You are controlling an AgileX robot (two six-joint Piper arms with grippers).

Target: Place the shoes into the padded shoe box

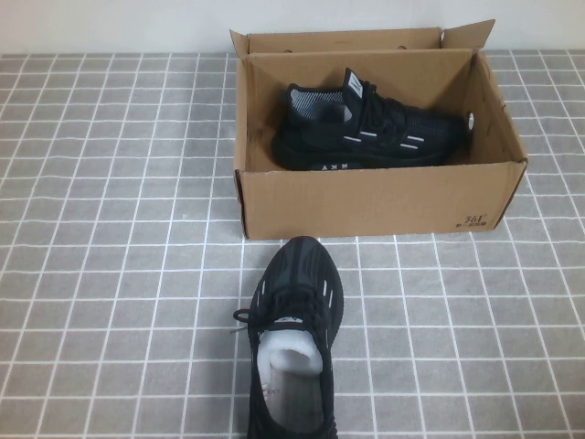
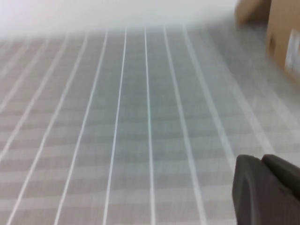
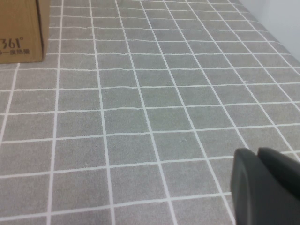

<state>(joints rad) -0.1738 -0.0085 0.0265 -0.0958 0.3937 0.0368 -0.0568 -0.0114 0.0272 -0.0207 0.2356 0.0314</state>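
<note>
I should next close my left gripper on the sneaker's tongue (image 1: 287, 321), atop the laces of the black sneaker in front of the box.
The brown cardboard shoe box (image 1: 366, 197) stands open at the back middle of the table. One black sneaker (image 1: 370, 133) sits upright inside it. The other black sneaker (image 1: 292, 343) stands on the table in front of the box, toe towards it, white lining showing. Neither arm shows in the high view. My left gripper (image 2: 262, 160) is shut and empty above bare cloth, with a box corner (image 2: 283, 33) far off. My right gripper (image 3: 258, 152) is shut and empty above bare cloth, with the box's printed corner (image 3: 21, 33) far off.
A grey cloth with a white grid (image 1: 110, 274) covers the table. A white wall (image 1: 110, 23) runs along the back edge. The box's upright flaps (image 1: 343, 41) rise at its rear.
</note>
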